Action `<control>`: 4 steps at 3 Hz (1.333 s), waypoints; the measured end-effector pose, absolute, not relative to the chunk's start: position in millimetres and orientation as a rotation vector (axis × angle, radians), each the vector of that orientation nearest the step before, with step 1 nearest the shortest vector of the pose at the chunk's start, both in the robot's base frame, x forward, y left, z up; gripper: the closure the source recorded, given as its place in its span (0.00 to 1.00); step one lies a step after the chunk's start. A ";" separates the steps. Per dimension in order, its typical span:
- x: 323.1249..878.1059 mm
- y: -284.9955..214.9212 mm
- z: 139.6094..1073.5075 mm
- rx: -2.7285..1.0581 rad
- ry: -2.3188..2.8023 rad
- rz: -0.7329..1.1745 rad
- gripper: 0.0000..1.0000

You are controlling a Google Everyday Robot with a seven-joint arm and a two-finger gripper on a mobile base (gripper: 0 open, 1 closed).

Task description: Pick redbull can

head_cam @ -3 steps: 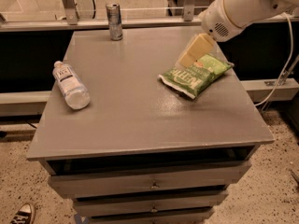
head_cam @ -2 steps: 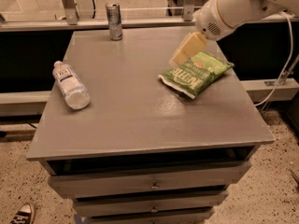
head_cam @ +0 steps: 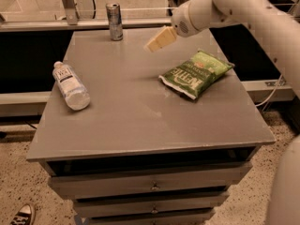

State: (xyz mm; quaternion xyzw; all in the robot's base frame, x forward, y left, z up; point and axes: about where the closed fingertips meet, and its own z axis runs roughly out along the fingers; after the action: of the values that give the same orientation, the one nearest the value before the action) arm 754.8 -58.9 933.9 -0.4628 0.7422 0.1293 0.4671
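The redbull can's middle [head_cam: 115, 22], between its shiny top and its bottom, is next for my gripper to go to and close on.
The redbull can [head_cam: 114, 21] stands upright at the far edge of the grey table [head_cam: 136, 111], left of centre. It is slim, silver and blue, with a shiny top. My gripper [head_cam: 155, 41] hangs above the far middle of the table, to the right of the can and well apart from it, its cream fingers pointing left and down. Nothing is between them. The white arm reaches in from the upper right.
A clear plastic water bottle [head_cam: 71, 85] lies on its side at the table's left. A green chip bag [head_cam: 197, 72] lies at the right. Drawers [head_cam: 152, 185] are under the tabletop. A shoe [head_cam: 22, 215] shows at the bottom left on the floor.
My gripper has moved left, off the chip bag and toward the can. The view has not shifted. The objects have not moved.
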 end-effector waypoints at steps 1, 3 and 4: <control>801.5 -26.3 922.5 -1.051 1.772 0.394 0.00; 852.4 43.9 904.0 -1.007 1.706 0.478 0.00; 874.1 65.0 894.0 -0.967 1.683 0.468 0.00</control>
State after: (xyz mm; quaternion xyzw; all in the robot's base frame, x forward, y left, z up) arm 874.1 65.0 894.0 -0.4072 0.7086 0.1971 0.5415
